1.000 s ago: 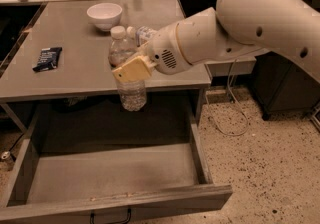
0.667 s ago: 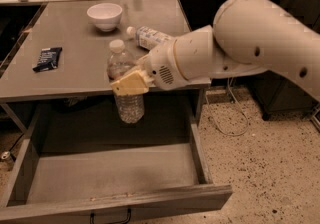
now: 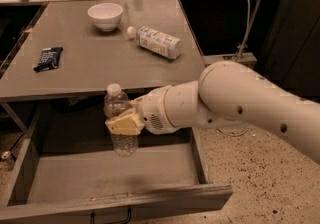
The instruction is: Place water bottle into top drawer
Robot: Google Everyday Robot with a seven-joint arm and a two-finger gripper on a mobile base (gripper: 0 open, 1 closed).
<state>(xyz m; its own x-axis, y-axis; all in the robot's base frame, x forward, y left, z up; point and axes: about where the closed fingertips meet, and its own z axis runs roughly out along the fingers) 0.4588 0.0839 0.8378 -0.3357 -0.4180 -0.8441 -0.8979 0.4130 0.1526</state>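
The bottom of the drawer lies just behind the front panel (image 3: 128, 180) with the black handle. Next, I let go of the water bottle there with my gripper.
The water bottle (image 3: 119, 118), clear ribbed plastic with a white cap, hangs upright in my gripper (image 3: 123, 124). The gripper's tan fingers (image 3: 121, 125) are shut around the bottle's middle. The bottle is below the table's front edge and above the inside of the open top drawer (image 3: 115, 174). Its base is a little above the drawer floor, near the drawer's middle. The drawer is pulled far out, and its black handle (image 3: 111, 216) shows at the bottom edge. My white arm (image 3: 240, 105) reaches in from the right.
On the grey table (image 3: 100, 63) lie a bottle with a white-and-blue label (image 3: 156, 41) on its side, a white bowl (image 3: 105, 16) and a dark snack packet (image 3: 48, 58). The drawer's side walls (image 3: 19, 168) flank the bottle. Speckled floor lies at the right.
My gripper has carried the bottle off the table's edge, down and forward, so that it now hangs over the open drawer.
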